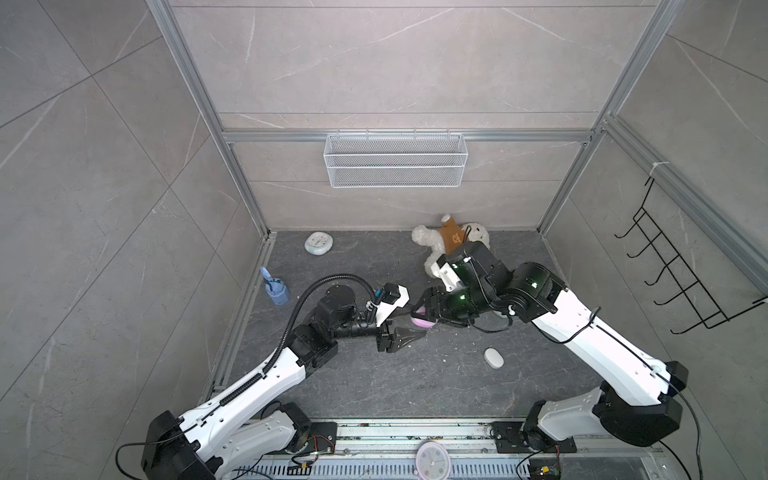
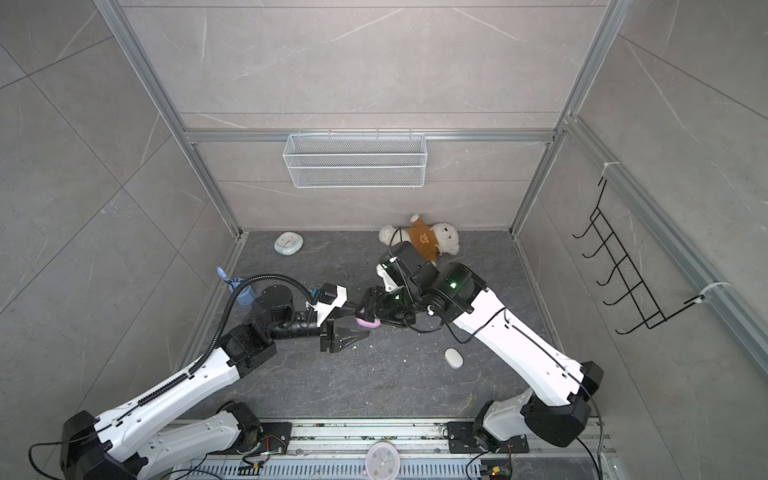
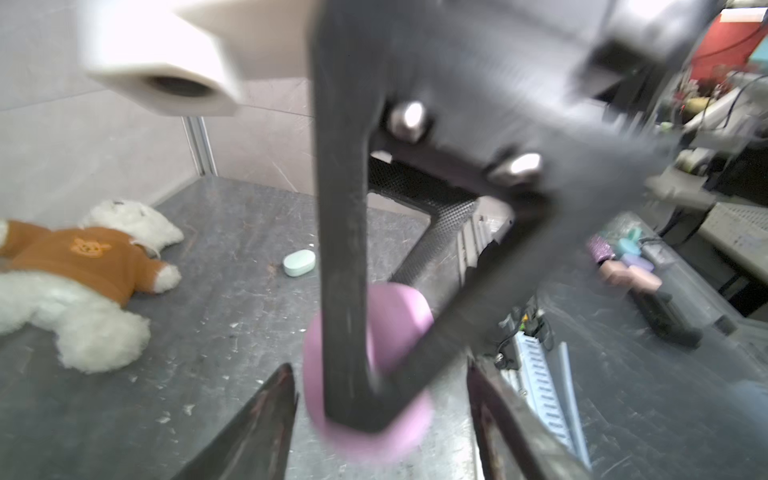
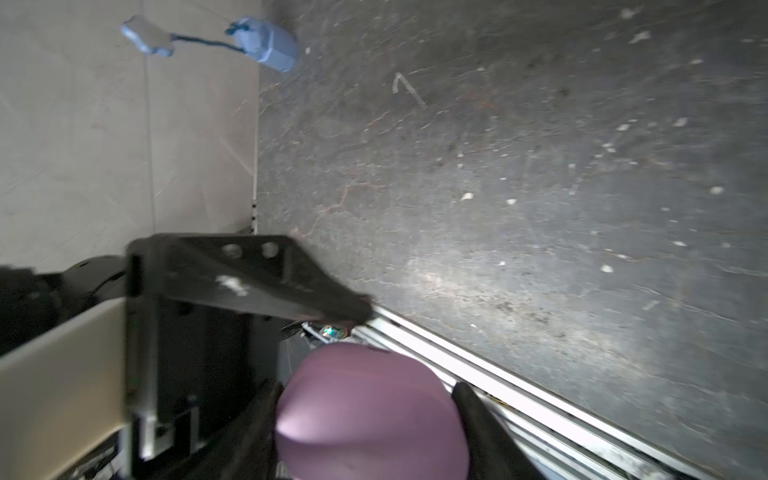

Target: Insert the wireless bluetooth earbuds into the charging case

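Note:
The pink charging case will go down on the grey floor (image 1: 450, 351) close beside the pale case, set there by my right gripper.
The pink charging case (image 1: 422, 322) (image 2: 368, 322) hangs above the floor at the middle, with my right gripper (image 1: 432, 316) (image 4: 368, 390) shut on its two sides. The right wrist view shows its rounded pink shell (image 4: 370, 411) between the two black fingers. My left gripper (image 1: 415, 322) (image 3: 379, 368) stands open right in front of the pink case (image 3: 399, 316), one finger on each side and neither touching it. Motion blur hides whether the lid is up. The earbuds are out of view.
A pale, closed case (image 1: 493, 358) (image 3: 299, 262) lies on the floor to the right. A teddy bear (image 1: 440, 241) lies at the back wall behind the right arm. A blue bottle (image 1: 275, 291) and a small clock (image 1: 318, 243) are at the back left. A wire basket (image 1: 395, 160) hangs on the back wall.

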